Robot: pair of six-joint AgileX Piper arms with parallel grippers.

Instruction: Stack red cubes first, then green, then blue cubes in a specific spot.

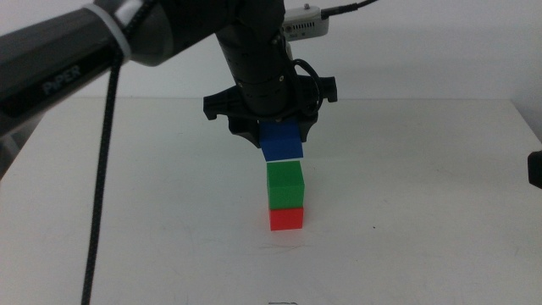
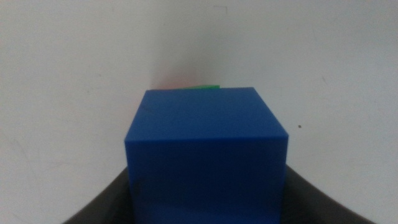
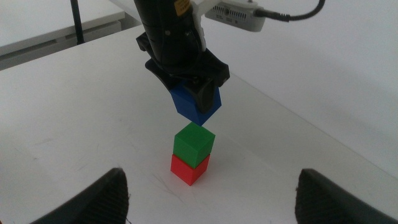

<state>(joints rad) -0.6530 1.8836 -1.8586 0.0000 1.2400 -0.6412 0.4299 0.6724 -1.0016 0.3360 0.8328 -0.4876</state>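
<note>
Next, my left gripper lets go of the blue cube on top of the green cube [image 1: 285,167], capping the stack above the red cube.
The red cube [image 1: 286,219] sits on the white table with the green cube [image 1: 285,185] stacked on it. My left gripper [image 1: 280,135] is shut on the blue cube [image 1: 281,141] and holds it directly over the green cube, with a clear gap between them. The right wrist view shows the same stack: red [image 3: 188,168] and green [image 3: 193,143], with blue [image 3: 194,107] held above it, turned slightly against the green. In the left wrist view the blue cube [image 2: 206,155] fills the centre, with a green sliver [image 2: 205,87] behind it. My right gripper [image 3: 217,199] is open and empty, back from the stack.
The white table [image 1: 127,237] surrounds the stack. The left arm [image 1: 76,59] and its black cable [image 1: 103,169] cross the left side. The right gripper shows only as a dark edge [image 1: 535,169] at the far right. A white camera unit [image 1: 305,24] sits behind the left wrist.
</note>
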